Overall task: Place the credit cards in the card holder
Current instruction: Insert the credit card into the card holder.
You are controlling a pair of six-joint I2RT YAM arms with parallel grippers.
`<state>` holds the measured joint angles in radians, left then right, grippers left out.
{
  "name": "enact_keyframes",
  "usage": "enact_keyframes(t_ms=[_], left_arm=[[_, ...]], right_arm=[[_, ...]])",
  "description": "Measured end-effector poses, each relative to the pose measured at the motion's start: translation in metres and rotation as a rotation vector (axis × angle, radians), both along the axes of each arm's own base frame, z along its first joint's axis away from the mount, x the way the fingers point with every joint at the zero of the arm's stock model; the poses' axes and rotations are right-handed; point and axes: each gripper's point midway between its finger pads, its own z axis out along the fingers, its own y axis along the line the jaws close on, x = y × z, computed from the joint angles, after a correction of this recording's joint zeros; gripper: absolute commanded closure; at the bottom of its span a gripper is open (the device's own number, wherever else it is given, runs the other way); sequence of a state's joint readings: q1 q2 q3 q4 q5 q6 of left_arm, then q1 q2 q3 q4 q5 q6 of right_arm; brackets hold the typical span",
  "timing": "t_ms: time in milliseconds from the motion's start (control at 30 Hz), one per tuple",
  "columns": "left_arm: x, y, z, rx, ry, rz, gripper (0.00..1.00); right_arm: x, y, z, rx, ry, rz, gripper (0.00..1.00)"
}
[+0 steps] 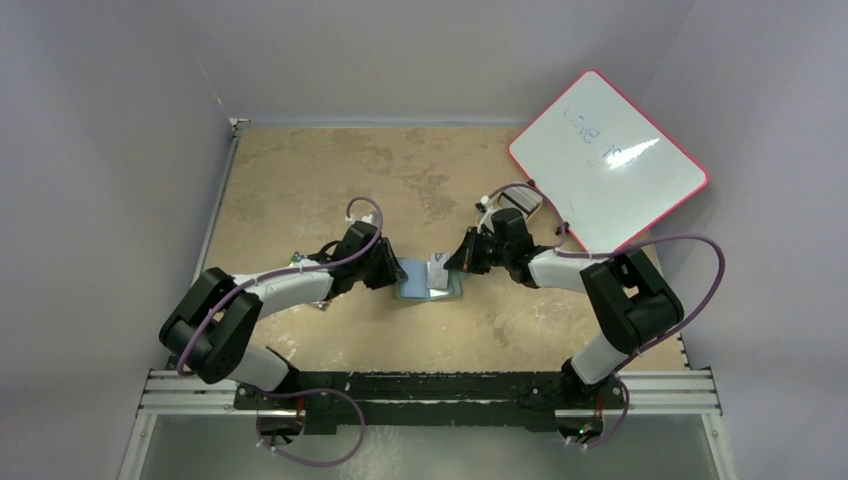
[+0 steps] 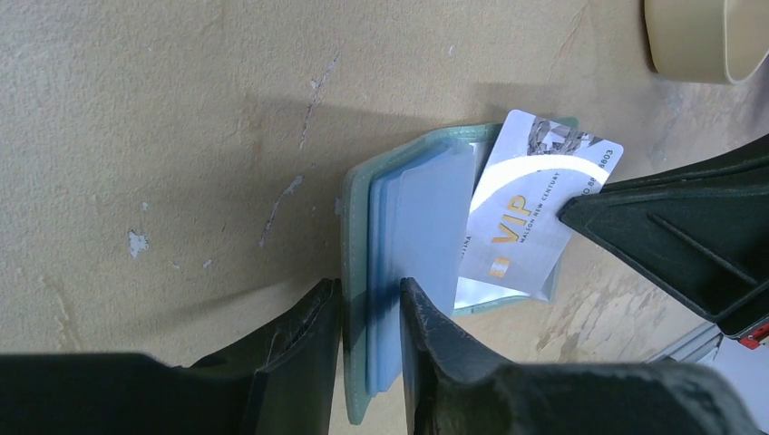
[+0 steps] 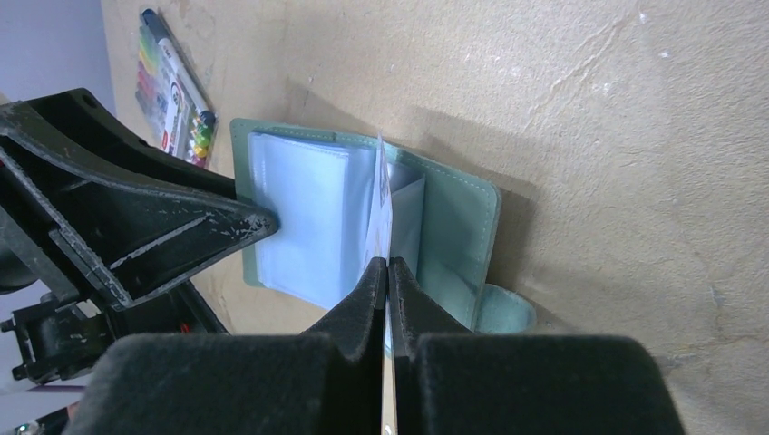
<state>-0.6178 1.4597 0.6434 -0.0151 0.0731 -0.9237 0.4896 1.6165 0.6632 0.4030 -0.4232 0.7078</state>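
Observation:
Next, I open my left gripper and take only the cover's outer edge [image 2: 355, 263], because it is pinching the pale blue sleeves along with the cover and bending them upward.
The green card holder [image 1: 447, 293] lies open on the table between both arms. My left gripper [image 2: 370, 313] is shut on the holder's left cover and pale blue plastic sleeves [image 2: 422, 217]. My right gripper [image 3: 388, 272] is shut on a silver credit card [image 2: 535, 204] marked VIP and holds it on edge, tilted. The card's lower end sits among the holder's sleeves by the right cover [image 3: 458, 222]. In the right wrist view the card [image 3: 384, 195] shows edge-on. The holder's snap tab [image 3: 504, 313] sticks out to the side. Another card, with a dark stripe, is in view in the tan tray.
A red-rimmed whiteboard [image 1: 610, 160] lies at the back right. A tan tray [image 2: 703, 36] stands just beyond the holder. A pack of coloured markers [image 3: 177, 91] lies behind my left gripper [image 3: 136, 227]. The table's side walls rise left and right.

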Motion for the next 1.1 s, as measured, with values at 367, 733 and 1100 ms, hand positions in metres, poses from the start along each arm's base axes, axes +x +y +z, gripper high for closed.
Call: enact_keyframes(t_ms=[367,733,1100], left_arm=[[-0.001,0.003,0.003,0.003,-0.003,0.01,0.67],[-0.01,0.008,0.011,-0.027,-0.028,0.021,0.98],[-0.01,0.013,-0.002,0.004,-0.003,0.036,1.0]], right_arm=[[-0.001,-0.001,0.0,0.006,0.0,0.007,1.0],[-0.004,-0.003,0.0,-0.004,-0.009,0.018,1.0],[-0.006,0.002,0.017,0.063,-0.036,0.022,1.0]])
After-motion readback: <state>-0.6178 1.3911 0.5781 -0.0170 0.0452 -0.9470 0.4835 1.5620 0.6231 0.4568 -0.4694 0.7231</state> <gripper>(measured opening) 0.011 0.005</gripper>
